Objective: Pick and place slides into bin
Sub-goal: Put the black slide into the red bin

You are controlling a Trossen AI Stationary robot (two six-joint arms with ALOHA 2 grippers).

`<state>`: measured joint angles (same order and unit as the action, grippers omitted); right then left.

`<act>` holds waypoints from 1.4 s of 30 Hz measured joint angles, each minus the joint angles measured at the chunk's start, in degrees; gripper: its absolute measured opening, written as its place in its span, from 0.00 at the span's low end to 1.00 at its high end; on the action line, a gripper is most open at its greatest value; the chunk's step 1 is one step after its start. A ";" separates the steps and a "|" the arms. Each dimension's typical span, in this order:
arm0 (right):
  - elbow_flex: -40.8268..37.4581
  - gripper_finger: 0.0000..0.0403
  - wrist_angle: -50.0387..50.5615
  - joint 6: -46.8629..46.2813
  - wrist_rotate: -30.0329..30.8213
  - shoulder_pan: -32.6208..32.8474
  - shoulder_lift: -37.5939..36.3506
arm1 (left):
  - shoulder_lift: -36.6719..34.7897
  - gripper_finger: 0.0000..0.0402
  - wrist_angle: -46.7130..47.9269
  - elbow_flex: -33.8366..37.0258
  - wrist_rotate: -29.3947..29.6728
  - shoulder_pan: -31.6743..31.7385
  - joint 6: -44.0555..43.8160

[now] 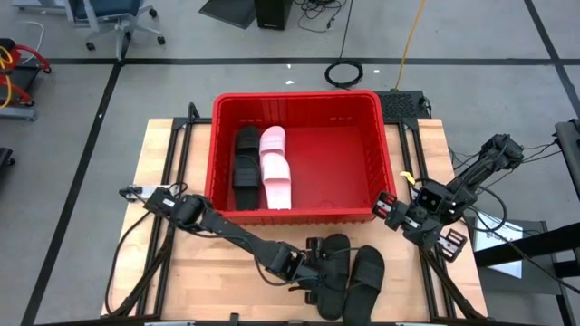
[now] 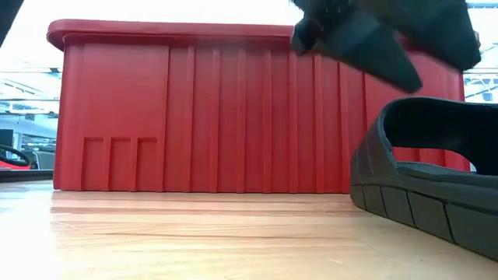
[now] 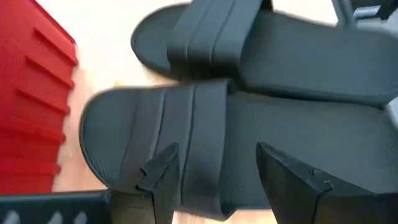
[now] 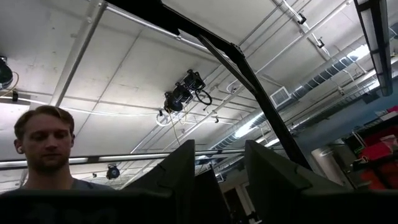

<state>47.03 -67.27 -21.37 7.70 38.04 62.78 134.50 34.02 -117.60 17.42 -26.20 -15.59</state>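
The outer side (image 1: 325, 260) (image 3: 198, 186) of the strap of the black slide below my left gripper, on the side away from the other black slide, will be gripped by that gripper.
Two black slides (image 1: 367, 270) lie side by side, soles down, on the wooden table near its front edge, in front of the red bin (image 1: 381, 145). My left gripper (image 3: 224, 180) hangs open, slanting down, just above the left one (image 3: 205, 137); its fingers stand over the strap and the footbed without touching. In the low view the gripper (image 2: 381, 39) shows clear above that slide (image 2: 420, 179). Black slides (image 1: 246, 158) and pale pink slides (image 1: 275, 163) lie in the bin's left part. My right gripper (image 4: 221, 168) waits open by the bin's right near corner, pointing up, with nothing between its fingers.
The bin's near wall (image 2: 202, 117) stands close behind the two slides. A person (image 4: 46, 149) shows beyond the table in the right wrist view. Bare wood (image 1: 208, 281) lies left of the slides along the front edge.
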 joint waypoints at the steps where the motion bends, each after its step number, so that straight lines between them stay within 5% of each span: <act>1: 0.00 0.32 -0.02 0.00 0.00 -0.03 0.00 | 0.62 0.50 -0.55 0.02 -0.78 0.14 0.26; 6: 0.00 0.32 0.07 0.00 0.00 -0.04 -0.02 | 1.99 0.50 -1.31 -0.05 -3.05 0.25 1.41; 18: -0.02 0.32 1.03 -0.35 0.00 -0.04 -0.02 | 3.12 0.50 6.75 -0.09 10.58 0.07 -0.16; 29: -0.02 0.32 2.43 -0.42 0.00 -0.04 0.00 | 3.19 0.50 7.60 0.02 17.15 0.29 -2.13; 42: -0.02 0.32 2.43 -0.42 0.09 -0.04 0.00 | 3.23 0.49 11.21 0.02 15.03 5.30 -3.11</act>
<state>47.00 -64.84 -21.78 7.80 38.00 62.78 137.73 45.23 -117.58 32.45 -20.90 -18.70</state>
